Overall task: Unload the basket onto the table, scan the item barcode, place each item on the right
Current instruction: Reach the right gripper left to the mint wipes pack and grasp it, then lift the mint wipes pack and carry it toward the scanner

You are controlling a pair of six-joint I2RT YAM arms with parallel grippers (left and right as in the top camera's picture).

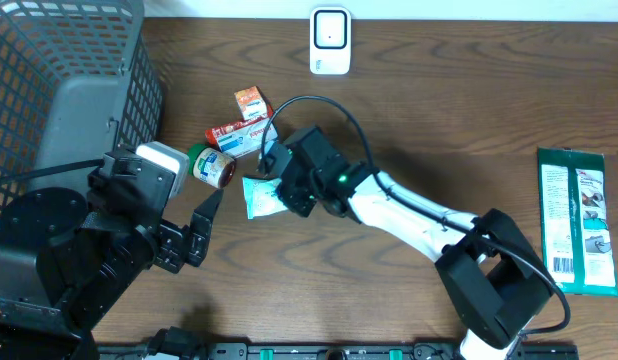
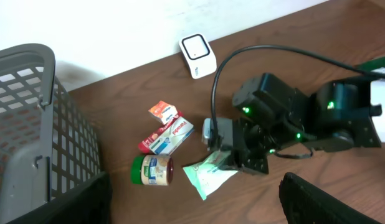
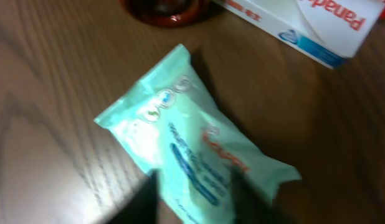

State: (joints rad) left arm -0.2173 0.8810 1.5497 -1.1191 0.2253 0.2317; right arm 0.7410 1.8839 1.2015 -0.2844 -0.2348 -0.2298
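Note:
The mint-green packet slants across the open fingers of my right gripper. I should turn the gripper in line with the packet and pinch its middle [image 3: 195,158] before scanning.
A mint-green packet [image 1: 257,197] [image 2: 207,175] [image 3: 186,137] lies flat on the wooden table. My right gripper [image 1: 282,196] [image 2: 233,163] [image 3: 195,196] is low over its near end. The two dark, blurred fingers stand apart with one on each side of the packet, so the gripper is open. My left gripper [image 1: 194,235] [image 2: 199,208] hovers to the packet's left, wide open with nothing between its fingers. A white device with a dark window [image 1: 330,40] [image 2: 198,55] stands at the table's far edge.
A green-lidded jar [image 1: 213,166] [image 2: 152,170] lies on its side beside a red-and-white box [image 1: 239,135] [image 2: 167,137] [image 3: 311,25] and a small orange carton [image 1: 252,103] [image 2: 162,111]. A grey plastic basket [image 1: 79,60] [image 2: 30,124] fills the left. A green pack [image 1: 579,220] lies far right.

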